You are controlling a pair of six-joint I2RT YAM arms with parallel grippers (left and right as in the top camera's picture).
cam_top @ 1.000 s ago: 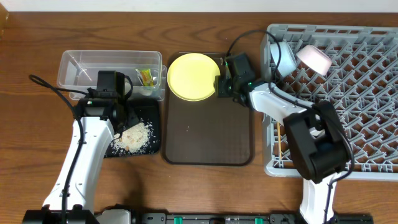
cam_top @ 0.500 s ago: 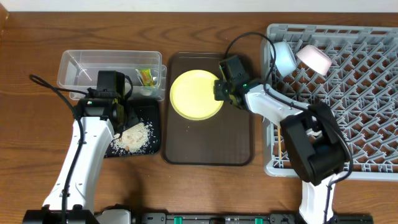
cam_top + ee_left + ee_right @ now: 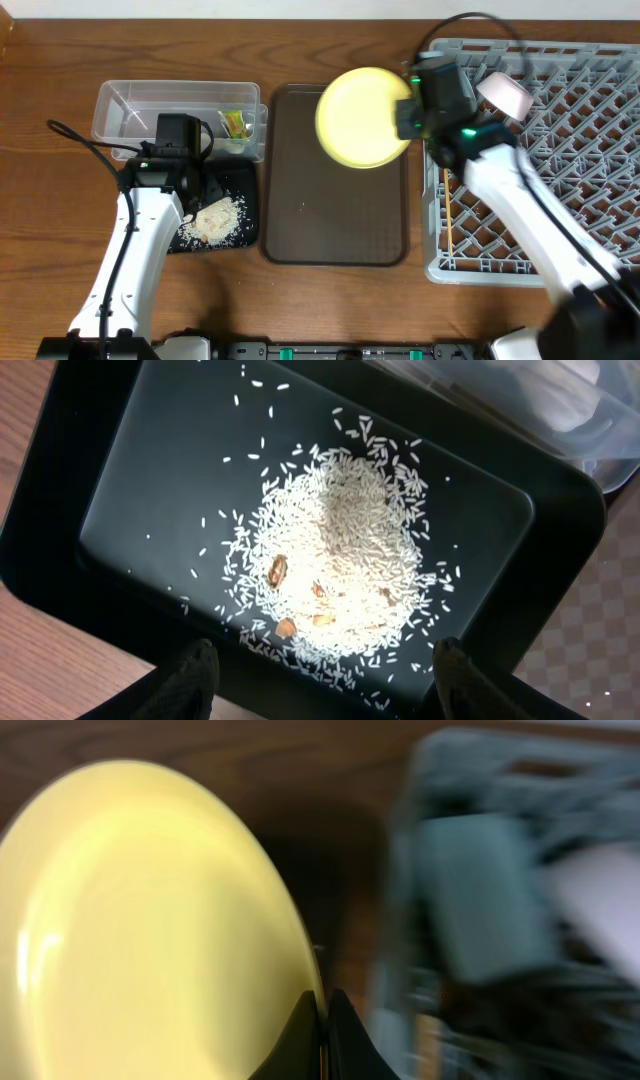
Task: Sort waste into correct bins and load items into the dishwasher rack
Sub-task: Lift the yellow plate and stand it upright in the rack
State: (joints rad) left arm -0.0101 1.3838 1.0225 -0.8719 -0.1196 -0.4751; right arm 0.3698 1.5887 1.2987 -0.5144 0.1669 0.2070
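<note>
Next, my right gripper puts down the round yellow plate, now lifted over the brown tray, and lets it go in the grey dishwasher rack [image 3: 453, 188] [image 3: 452, 1042] next to the chopsticks' far end.
My right gripper [image 3: 408, 118] is shut on the right rim of the round yellow plate [image 3: 362, 117], which hangs lifted over the top right of the brown tray [image 3: 335, 215]. In the right wrist view the plate [image 3: 150, 920] fills the left, its edge pinched between the fingertips [image 3: 303, 1030]. The grey dishwasher rack [image 3: 560, 170] lies right of it, with a pale cup [image 3: 504, 95] and chopsticks [image 3: 450, 222] inside. My left gripper [image 3: 320, 685] stands open over the black tray [image 3: 100, 480], above a heap of rice crumbs [image 3: 335, 565]. A yellow-green wrapper [image 3: 236, 124] lies in the clear box [image 3: 130, 112].
The rack's left wall [image 3: 432, 180] stands right beside the raised plate. A black cable [image 3: 75, 140] runs from the left arm across the wooden table [image 3: 320, 20]. The right wrist view is blurred on the rack side.
The right gripper closed on the plate's rim, lifted it off the brown tray and carried it up and to the right, toward the rack. The left arm has stayed put.
</note>
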